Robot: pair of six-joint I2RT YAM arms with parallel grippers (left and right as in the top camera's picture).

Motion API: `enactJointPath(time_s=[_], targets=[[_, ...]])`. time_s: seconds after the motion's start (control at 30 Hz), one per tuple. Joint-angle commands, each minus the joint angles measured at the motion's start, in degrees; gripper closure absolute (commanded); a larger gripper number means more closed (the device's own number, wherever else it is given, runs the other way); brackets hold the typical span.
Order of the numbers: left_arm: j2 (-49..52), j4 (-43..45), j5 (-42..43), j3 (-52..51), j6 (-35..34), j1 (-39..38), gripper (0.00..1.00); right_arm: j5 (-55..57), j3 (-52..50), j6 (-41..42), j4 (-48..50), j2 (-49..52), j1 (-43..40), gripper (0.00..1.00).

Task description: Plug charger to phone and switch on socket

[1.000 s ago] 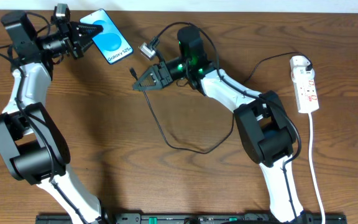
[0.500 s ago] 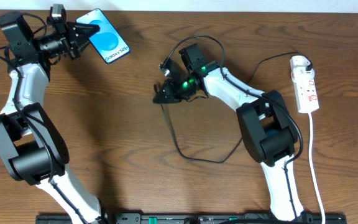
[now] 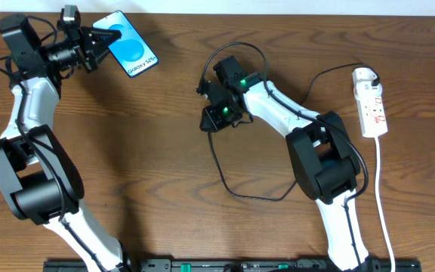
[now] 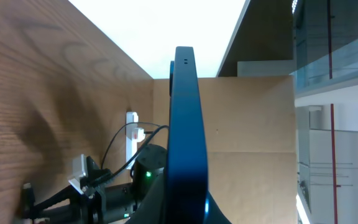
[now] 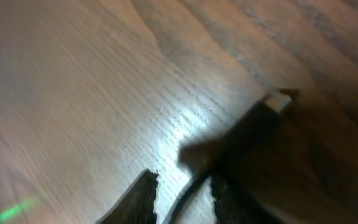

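My right gripper is at the cable behind the slanting plug, so I need to open and take the plug's body (image 5: 250, 132), tip straight ahead, before bringing it to the phone.
My left gripper (image 3: 100, 39) is shut on the phone (image 3: 133, 51) and holds it up at the far left, blue screen facing up. In the left wrist view the phone (image 4: 188, 124) shows edge-on between my fingers (image 4: 185, 213). My right gripper (image 3: 211, 119) is at the table's middle, opening around the black charger cable (image 3: 219, 170) near its end. In the right wrist view the cable runs between my fingers (image 5: 182, 202), and the plug tip (image 5: 278, 101) sticks out beyond them just above the wood. The cable loops back to the white adapter (image 3: 363, 75) in the socket (image 3: 373, 106) at the far right.
The socket's white cord (image 3: 380, 189) runs down the right edge toward the front. The black cable's loop lies on the table in front of my right arm. The socket also shows far off in the left wrist view (image 4: 131, 134).
My right gripper has swung right and turned downward, dragging the cable's end and loop with it. My left gripper shifted the phone slightly left, then held still.
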Motion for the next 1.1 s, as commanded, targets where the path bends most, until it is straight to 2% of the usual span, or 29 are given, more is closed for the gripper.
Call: enactJointPath(time_s=[0.0,0.07,0.17,0.23,0.3,0.43,0.67,1.07], targets=[[-0.5,0.3,1.2,0.6,-0.1,0.2,0.93,3.4,3.5,-1.8,-1.9,-1.3,-0.1,0.67],[-0.5,0.3,1.2,0.6,-0.1,0.1,0.93,3.7,4.7,-1.4,-2.4,-1.3,-0.3,0.66],[-0.5,0.3,1.2,0.6,-0.1,0.1,0.93,4.1,5.8,3.7,-2.1,-1.3,-0.8,0.66],[-0.5,0.4,1.2,0.6,-0.1,0.1,0.92,4.1,5.8,7.8,-1.8,-1.3,-1.0,0.66],[-0.5,0.3,1.2,0.6,-0.1,0.1,0.93,6.0,5.6,16.1,-2.4,-1.1,-1.2,0.67],[-0.5,0.3,1.2,0.6,-0.1,0.1,0.92,6.6,5.6,24.8,-4.1,-0.9,-1.2,0.75],[-0.5,0.3,1.2,0.6,-0.1,0.1,0.92,7.9,5.6,29.7,-3.3,0.7,-0.5,0.73],[-0.5,0.3,1.4,0.6,-0.1,0.1,0.92,7.5,5.6,33.2,-2.3,3.0,0.1,0.75]])
